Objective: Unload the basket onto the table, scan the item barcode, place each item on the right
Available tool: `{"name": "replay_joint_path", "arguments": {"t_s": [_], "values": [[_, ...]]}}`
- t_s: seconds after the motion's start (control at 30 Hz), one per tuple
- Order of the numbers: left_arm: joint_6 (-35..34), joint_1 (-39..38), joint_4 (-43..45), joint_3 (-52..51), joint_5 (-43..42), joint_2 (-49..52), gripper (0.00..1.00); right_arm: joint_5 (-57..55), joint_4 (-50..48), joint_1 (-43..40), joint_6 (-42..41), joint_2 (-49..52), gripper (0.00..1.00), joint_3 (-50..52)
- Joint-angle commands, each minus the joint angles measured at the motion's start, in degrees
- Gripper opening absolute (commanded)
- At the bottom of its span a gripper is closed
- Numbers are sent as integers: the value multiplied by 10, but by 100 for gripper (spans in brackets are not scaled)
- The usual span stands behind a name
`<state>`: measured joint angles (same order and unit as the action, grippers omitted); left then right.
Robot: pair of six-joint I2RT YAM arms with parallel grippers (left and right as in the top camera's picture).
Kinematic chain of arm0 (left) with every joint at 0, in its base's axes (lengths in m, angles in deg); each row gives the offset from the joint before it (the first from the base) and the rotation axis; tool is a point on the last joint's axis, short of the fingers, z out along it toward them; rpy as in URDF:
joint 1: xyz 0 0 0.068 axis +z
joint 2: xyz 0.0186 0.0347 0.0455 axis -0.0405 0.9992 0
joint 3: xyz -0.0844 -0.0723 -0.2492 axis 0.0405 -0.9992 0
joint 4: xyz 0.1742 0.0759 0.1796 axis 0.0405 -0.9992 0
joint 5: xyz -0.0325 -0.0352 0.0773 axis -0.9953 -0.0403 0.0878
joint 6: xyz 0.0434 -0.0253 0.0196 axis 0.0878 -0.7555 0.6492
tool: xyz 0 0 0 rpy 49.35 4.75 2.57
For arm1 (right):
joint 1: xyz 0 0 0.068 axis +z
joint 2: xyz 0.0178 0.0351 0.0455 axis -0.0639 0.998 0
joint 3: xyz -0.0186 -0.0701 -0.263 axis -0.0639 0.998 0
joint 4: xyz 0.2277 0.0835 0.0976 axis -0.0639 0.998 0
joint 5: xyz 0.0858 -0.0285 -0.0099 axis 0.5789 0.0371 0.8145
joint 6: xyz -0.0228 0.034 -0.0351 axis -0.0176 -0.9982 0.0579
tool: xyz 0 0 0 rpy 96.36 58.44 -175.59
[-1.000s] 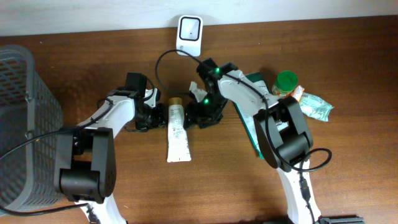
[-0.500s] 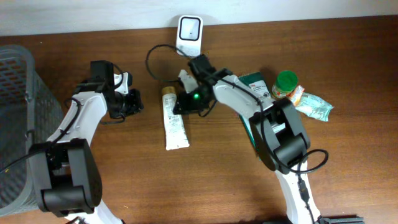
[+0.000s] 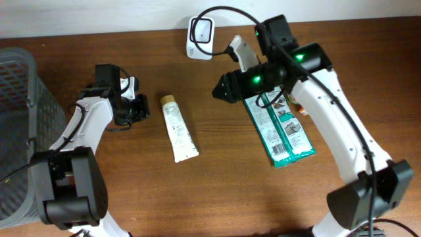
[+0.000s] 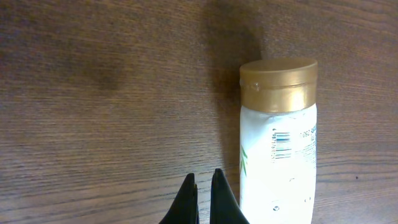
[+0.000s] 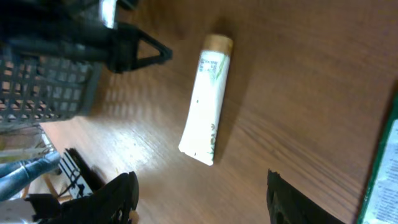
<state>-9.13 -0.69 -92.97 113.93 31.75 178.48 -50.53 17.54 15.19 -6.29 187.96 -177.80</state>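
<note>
I will close my right gripper on the middle of the white tube's body (image 3: 179,133) (image 5: 206,107), a little toward the flat end that is opposite the gold cap.
A white tube (image 3: 179,128) with a gold cap lies flat on the wooden table, cap toward the back. A small barcode (image 4: 283,143) shows on its side near the cap. My left gripper (image 3: 139,108) rests shut just left of the tube (image 4: 280,162), apart from it, with nothing between its fingers (image 4: 188,186). My right gripper (image 3: 222,91) hangs raised to the right of the tube, jaws wide apart and empty; the tube (image 5: 208,99) lies well ahead of it. A white scanner unit (image 3: 200,29) stands at the table's back edge.
A grey wire basket (image 3: 26,131) fills the far left. Green flat packs (image 3: 283,131) lie under my right arm. A black cable (image 3: 223,10) loops from near the scanner to the right arm. My left gripper (image 5: 146,53) shows in the right wrist view.
My right gripper has risen and swung right, away from the tube. The tube has shifted slightly left and turned. My left gripper has drawn back left within the last second.
</note>
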Motion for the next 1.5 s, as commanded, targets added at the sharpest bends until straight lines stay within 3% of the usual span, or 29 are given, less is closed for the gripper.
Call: {"name": "replay_joint_path", "arguments": {"t_s": [0.0, 0.1, 0.17, 0.3, 0.53, 0.73, 0.77, 0.8, 0.83, 0.9, 0.97, 1.0, 1.03, 1.13, 1.2, 1.23, 1.27, 1.33, 1.4, 1.47], "values": [[9, 0, 12, 6, -23, -7, 0, 64, -68, 16, -11, 48, 63, 90], [9, 0, 59, 6, -83, -6, 0, 128, -242, 44, -111, 83, 57, 191], [9, 0, 89, 6, -123, 3, 0, 128, -289, 60, -153, 110, 56, 211], [7, -1, 156, 6, -217, 68, 0, 126, -310, 79, -179, 172, 56, 212], [7, -15, 145, 3, -214, 105, 0, 115, -344, 93, -208, 222, 56, 212], [7, -15, 143, 3, -207, 105, 0, 85, -408, 116, -325, 254, 55, 212], [7, -15, 141, 3, -205, 105, 0, 61, -413, 123, -348, 260, 36, 212], [7, -15, 139, 3, -205, 105, 0, 61, -412, 122, -348, 260, 13, 212], [7, -15, 135, 3, -201, 105, 0, 63, -412, 122, -345, 259, 4, 212], [7, -15, 128, 3, -201, 105, 0, 67, -399, 122, -300, 239, 4, 208], [8, -12, 112, 3, -216, 103, 0, 40, -290, 122, -171, 230, 4, 149], [50, -13, 108, 3, -260, 90, 0, 15, -242, 122, -109, 230, 4, 127], [56, -14, 105, 3, -266, 69, 0, 16, -233, 122, -84, 230, 4, 123], [56, -18, 96, 1, -278, 48, 0, 16, -233, 122, -75, 230, 4, 123], [55, -22, 36, 0, -198, 48, 0, 16, -235, 122, -90, 230, 4, 121], [15, -22, -18, 0, -101, 48, 0, 16, -237, 122, -91, 230, 4, 121], [5, -22, -43, 0, -76, 48, 0, 16, -238, 122, -91, 230, 4, 121], [-9, -26, -56, -10, -87, 48, 0, 16, -238, 122, -91, 230, 4, 121], [-24, -34, -29, -60, -156, 48, 0, 16, -238, 122, -91, 230, 4, 121], [-60, -40, 8, -94, -163, 48, 0, 16, -238, 122, -98, 230, 4, 121]]}}
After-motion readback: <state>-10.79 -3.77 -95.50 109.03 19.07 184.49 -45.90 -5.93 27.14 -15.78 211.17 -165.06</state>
